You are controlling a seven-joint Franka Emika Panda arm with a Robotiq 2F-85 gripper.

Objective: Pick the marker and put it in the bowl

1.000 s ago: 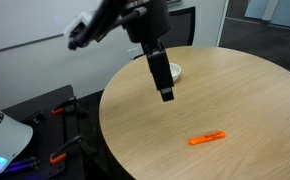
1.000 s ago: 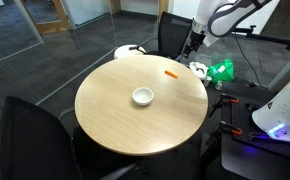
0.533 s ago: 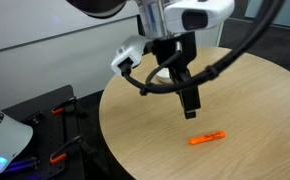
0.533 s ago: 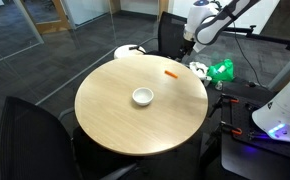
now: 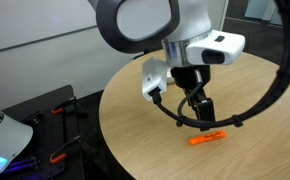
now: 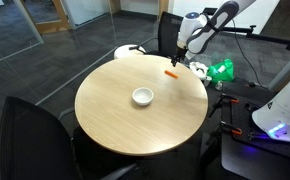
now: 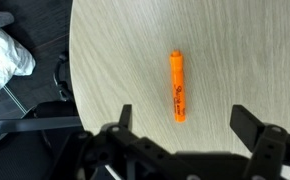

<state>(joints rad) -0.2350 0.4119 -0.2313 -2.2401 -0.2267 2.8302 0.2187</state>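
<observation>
Next, my gripper moves down to the lettered half of the orange marker (image 5: 214, 136) (image 7: 179, 107), away from the marker's narrow end, and closes there.
The marker (image 7: 176, 86) is a short bright orange stick lying flat on the round wooden table (image 7: 125, 60). It also shows in both exterior views (image 5: 207, 138) (image 6: 171, 73), near the table's edge. My gripper (image 7: 181, 122) is open and empty, hovering above the marker with its fingers spread on either side of the marker's near end. In an exterior view my gripper (image 5: 200, 107) hangs just above the marker. The small white bowl (image 6: 142, 96) sits near the table's middle, well apart from the marker; my arm hides it in the exterior view (image 5: 175, 70).
Black office chairs (image 6: 30, 130) stand around the table. A white crumpled object (image 7: 5, 58) lies on the dark floor beside the table. A green and white bundle (image 6: 217, 70) sits beyond the table's edge. A white machine with blue light (image 5: 0, 135) stands beside the table.
My arm has moved in from beyond the table's edge towards the marker and has come lower. The marker and bowl have not moved.
</observation>
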